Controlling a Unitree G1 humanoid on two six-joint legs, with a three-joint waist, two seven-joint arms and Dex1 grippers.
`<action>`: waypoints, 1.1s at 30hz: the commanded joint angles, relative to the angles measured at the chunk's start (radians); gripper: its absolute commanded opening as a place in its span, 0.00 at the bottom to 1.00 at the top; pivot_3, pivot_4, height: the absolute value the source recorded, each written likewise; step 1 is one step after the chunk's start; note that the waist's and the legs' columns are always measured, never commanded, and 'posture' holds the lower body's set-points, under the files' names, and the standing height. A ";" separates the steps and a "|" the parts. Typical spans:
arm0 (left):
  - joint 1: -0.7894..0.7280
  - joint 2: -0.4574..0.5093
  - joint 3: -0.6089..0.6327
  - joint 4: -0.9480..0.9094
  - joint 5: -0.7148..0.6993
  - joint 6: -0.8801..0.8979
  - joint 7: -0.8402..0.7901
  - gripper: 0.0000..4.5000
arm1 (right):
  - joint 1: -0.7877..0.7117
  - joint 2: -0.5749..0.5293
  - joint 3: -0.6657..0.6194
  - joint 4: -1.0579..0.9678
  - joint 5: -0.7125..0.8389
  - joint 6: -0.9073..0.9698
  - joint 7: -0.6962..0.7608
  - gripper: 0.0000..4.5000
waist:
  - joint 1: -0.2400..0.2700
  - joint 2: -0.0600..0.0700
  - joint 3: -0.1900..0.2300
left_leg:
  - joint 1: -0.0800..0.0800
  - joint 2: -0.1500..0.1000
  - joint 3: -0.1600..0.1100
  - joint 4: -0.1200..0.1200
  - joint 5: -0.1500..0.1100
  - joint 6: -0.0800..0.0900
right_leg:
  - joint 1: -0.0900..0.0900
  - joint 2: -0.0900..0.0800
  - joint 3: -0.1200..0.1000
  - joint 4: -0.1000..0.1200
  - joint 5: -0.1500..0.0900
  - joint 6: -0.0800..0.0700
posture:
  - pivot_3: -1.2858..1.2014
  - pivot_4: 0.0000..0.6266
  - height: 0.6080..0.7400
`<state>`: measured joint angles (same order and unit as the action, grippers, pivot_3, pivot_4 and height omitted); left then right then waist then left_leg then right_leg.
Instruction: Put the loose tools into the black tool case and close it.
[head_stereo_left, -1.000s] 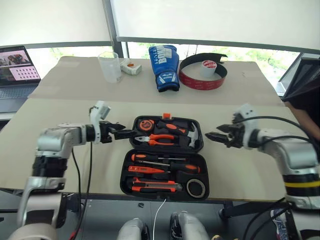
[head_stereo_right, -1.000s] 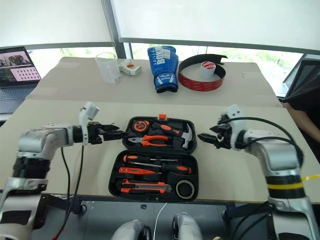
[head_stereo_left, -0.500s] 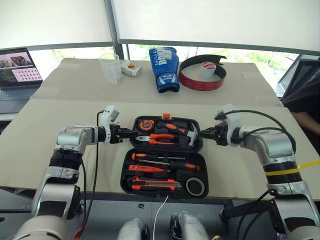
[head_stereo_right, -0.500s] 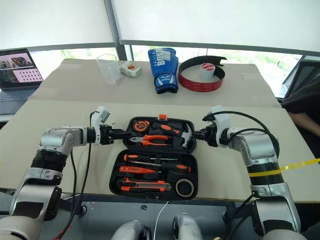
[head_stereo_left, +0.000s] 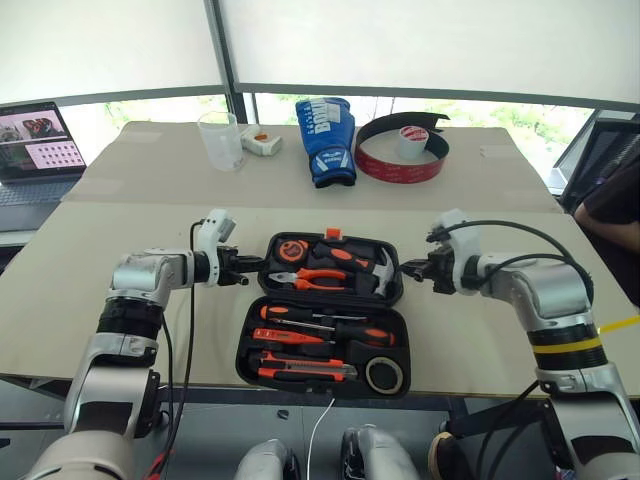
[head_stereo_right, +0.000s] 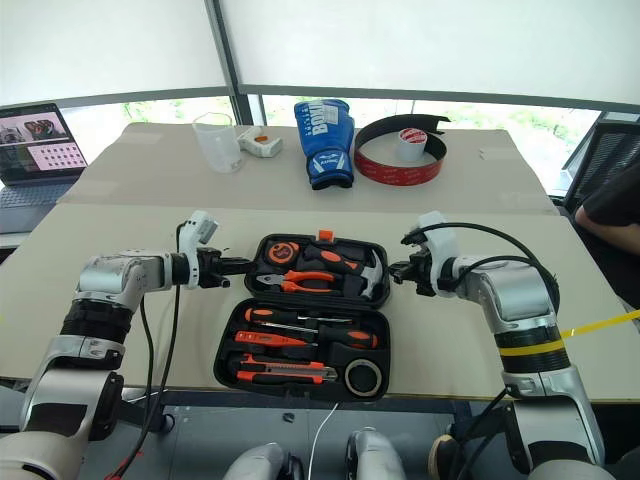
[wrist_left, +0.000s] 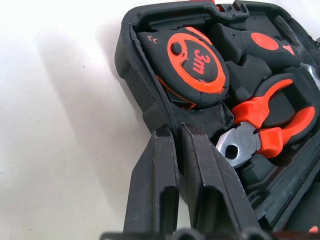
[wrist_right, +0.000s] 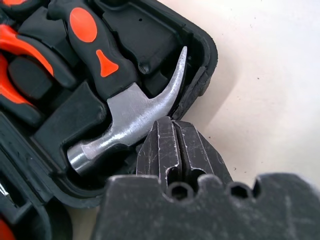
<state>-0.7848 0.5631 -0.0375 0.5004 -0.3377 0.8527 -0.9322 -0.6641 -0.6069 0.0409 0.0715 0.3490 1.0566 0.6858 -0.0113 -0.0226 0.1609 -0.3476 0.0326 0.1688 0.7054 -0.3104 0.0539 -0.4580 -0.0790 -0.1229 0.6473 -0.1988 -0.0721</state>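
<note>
Next, I should open my right gripper and close it on the tool case's rim (wrist_right: 183, 108) beside the hammer claw, and move the open case farther onto the table before I fold the tool case's far half over.
The black tool case (head_stereo_left: 243, 352) lies open at the table's front. Its near half holds two orange-and-black screwdrivers (head_stereo_left: 300, 313) (head_stereo_left: 345, 337), a slim orange tester (head_stereo_left: 300, 325), the utility knife (head_stereo_left: 305, 373) and the dark tape roll (head_stereo_left: 385, 375). The far half holds a tape measure (wrist_left: 195, 62), pliers (wrist_left: 265, 125) and a hammer (wrist_right: 125, 110). My left gripper (head_stereo_left: 255, 266) (wrist_left: 175, 132) is shut on the far half's left rim. At the right rim, beside the hammer claw, my right gripper (head_stereo_left: 408, 270) (wrist_right: 172, 122) is shut with its tips on the edge.
Along the table's far side stand a clear cup (head_stereo_left: 220, 140), a small white box (head_stereo_left: 260, 143), a blue boxing glove (head_stereo_left: 328, 138) and a red-black band around a white tape roll (head_stereo_left: 405, 150). A laptop (head_stereo_left: 35, 150) sits far left. A person (head_stereo_left: 612, 205) is at the right edge.
Both grippers were open and apart from the case. They moved inward to the far half's two side rims and shut there, and have kept still for the last half second.
</note>
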 joint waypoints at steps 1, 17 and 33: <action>0.022 -0.004 -0.032 -0.002 0.032 0.009 0.012 0.00 | -0.027 0.009 -0.046 -0.008 0.029 0.063 -0.021 0.13 | 0.000 0.000 0.000 | 0.000 0.000 0.000 0.000 0.000 0.000 | 0.000 0.000 0.000 0.000 0.000 0.000 | 0.52 0.24 0.90; 0.035 -0.024 -0.030 -0.021 0.038 -0.008 0.037 0.00 | -0.004 0.028 -0.002 -0.020 0.028 0.159 -0.067 0.22 | 0.004 0.000 0.000 | 0.000 0.000 0.000 -0.001 -0.001 -0.002 | 0.000 0.000 0.000 0.000 0.000 0.000 | 0.52 0.24 0.90; 0.024 -0.083 0.117 -0.087 -0.011 -0.186 0.070 0.00 | -0.081 0.068 -0.031 -0.028 -0.006 0.000 -0.096 0.02 | 0.000 -0.001 0.000 | -0.001 0.000 0.000 -0.001 -0.003 -0.008 | -0.001 -0.001 0.000 -0.001 0.000 0.001 | 0.52 0.24 0.90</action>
<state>-0.7332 0.5013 0.0478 0.4492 -0.3198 0.7468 -0.8648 -0.7015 -0.5515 0.0209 0.0629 0.3580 1.1580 0.5998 -0.0111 -0.0234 0.1605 -0.3515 0.0325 0.1685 0.7040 -0.3131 0.0455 -0.4609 -0.0802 -0.1233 0.6467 -0.1980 -0.0707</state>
